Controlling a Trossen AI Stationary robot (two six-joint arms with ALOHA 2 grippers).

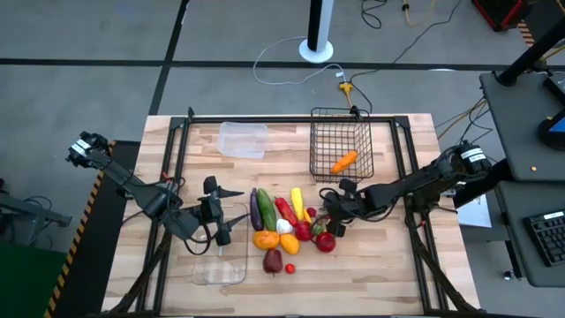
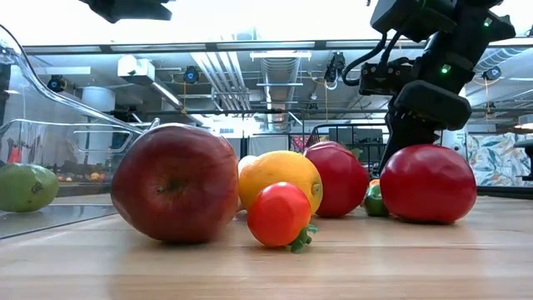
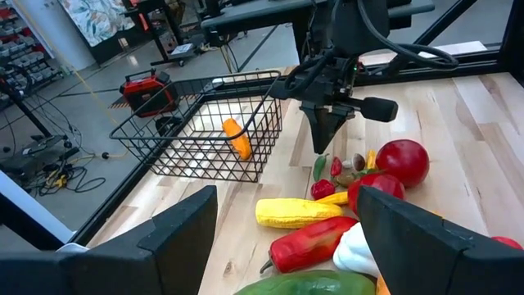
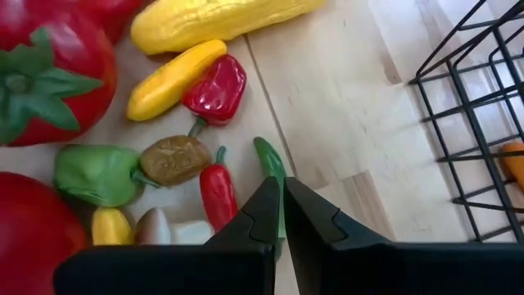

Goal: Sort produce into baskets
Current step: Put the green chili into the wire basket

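The green chilli lies under my right gripper's shut fingers; it should open, then grip the chilli [image 4: 280,238] near its stem end before lifting.
The produce [image 1: 282,225] lies in a pile at mid-table: eggplant [image 1: 255,210], cucumber [image 1: 266,210], yellow corn [image 3: 299,212], red pepper [image 3: 315,243], tomatoes [image 3: 403,161] and small chillies. An orange carrot [image 1: 344,162] lies inside the black wire basket [image 1: 328,124]. The clear tub [image 1: 243,140] stands at the far side, the clear tray [image 1: 221,261] near the front. My right gripper [image 4: 282,215] is shut, its tips at the end of a green chilli [image 4: 268,162]. My left gripper [image 3: 286,197] hangs open above the tray's far end, holding nothing. My right gripper comes slanting down from the table's right onto the pile's right edge. Its shut fingertips [image 3: 322,147] stand right at the near end of the green chilli [image 3: 318,168]. I cannot tell whether they pinch or even touch it; the fingers hide that spot.
A red apple [image 2: 175,183], an orange [image 2: 279,177] and a small tomato [image 2: 279,215] lie at the pile's near side. A green fruit [image 2: 25,185] shows through the tray's wall. Black frame rails [image 1: 291,118] border the table.
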